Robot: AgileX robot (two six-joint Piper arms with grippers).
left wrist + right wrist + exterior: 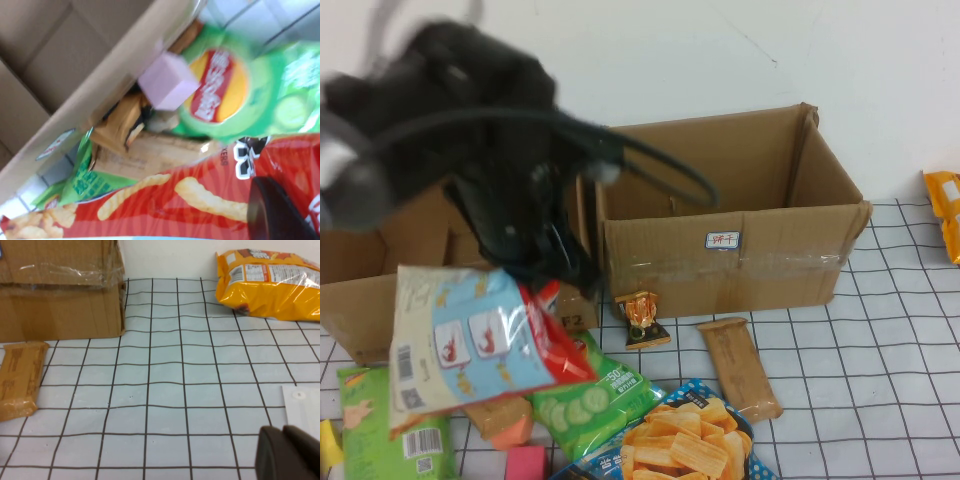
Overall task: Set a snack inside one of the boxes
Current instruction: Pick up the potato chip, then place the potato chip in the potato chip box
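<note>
Next, my left gripper lets go of the red and white snack bag inside the cardboard box (pixel 513 221) (pixel 80 35) behind the green bag.
My left gripper (pixel 555 275) is shut on a red and white snack bag (pixel 470 340) and holds it in the air in front of the left cardboard box (pixel 360 290). The bag's red face with printed crisps covers the lower part of the left wrist view (pixel 175 200), with one dark finger (pixel 280 210) pressed on it. The right cardboard box (pixel 730 255) stands open at the back middle. My right gripper (pixel 282 450) is shut and empty, low over the checked cloth, out of the high view.
On the cloth lie a green cucumber crisp bag (pixel 595 400), a blue crisp bag (pixel 685 440), a green bag (pixel 380 440), a pink block (pixel 525 462), a small orange packet (pixel 642 315) and a brown bar (pixel 740 365). An orange bag (pixel 945 210) lies far right.
</note>
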